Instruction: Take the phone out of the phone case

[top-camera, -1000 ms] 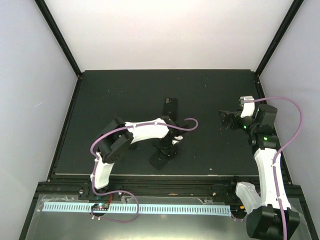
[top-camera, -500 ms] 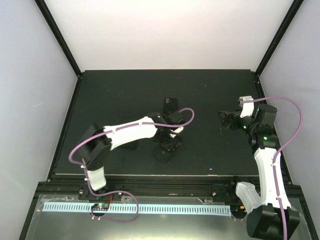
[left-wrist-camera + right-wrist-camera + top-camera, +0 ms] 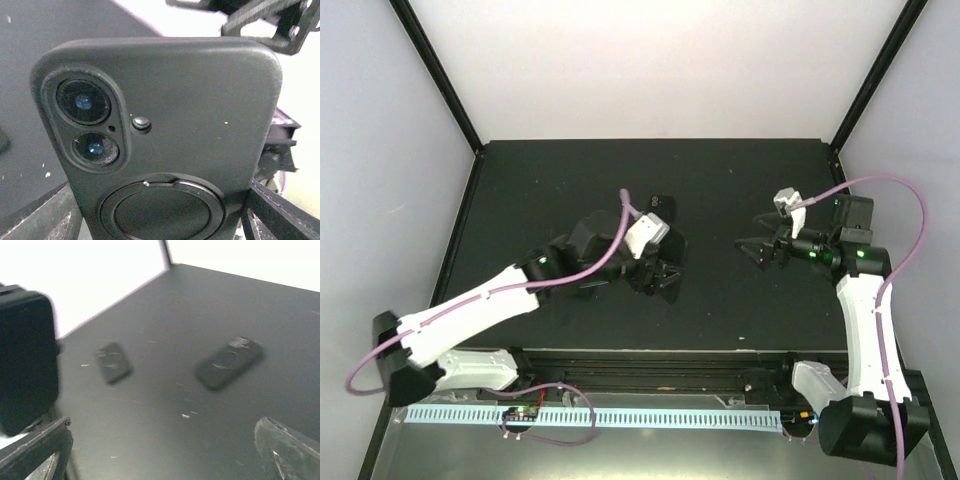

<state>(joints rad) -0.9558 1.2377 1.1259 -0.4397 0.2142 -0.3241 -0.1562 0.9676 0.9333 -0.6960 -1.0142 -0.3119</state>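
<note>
Next, I move my right gripper to the phone case in my left gripper and close it on the case's long sides (image 3: pixel 678 248) (image 3: pixel 54 362).
A black phone case (image 3: pixel 200 110) fills the left wrist view, back side toward the camera, with a round ring low on it. The phone's two camera lenses (image 3: pixel 85 102) show through the cut-out, so the phone sits inside the case. My left gripper (image 3: pixel 162 222) is shut on the case's lower end, one finger (image 3: pixel 47 215) on each side. From above, this gripper (image 3: pixel 658 268) holds the case over the middle of the black mat. My right gripper (image 3: pixel 752 250) hangs open to the right, pointing at it. In its own view the right gripper (image 3: pixel 160 455) holds nothing and the case (image 3: pixel 25 365) is a blurred slab at the left.
A small dark flat object (image 3: pixel 660 203) lies on the mat (image 3: pixel 550 180) just behind the left gripper. The right wrist view shows two dark flat objects on the mat, a short one (image 3: pixel 114 361) and a longer one (image 3: pixel 229 362). White walls enclose the table.
The left arm has stretched out and carried the case from near the mat's front edge toward the middle. The right gripper has swung left toward it, still open.
</note>
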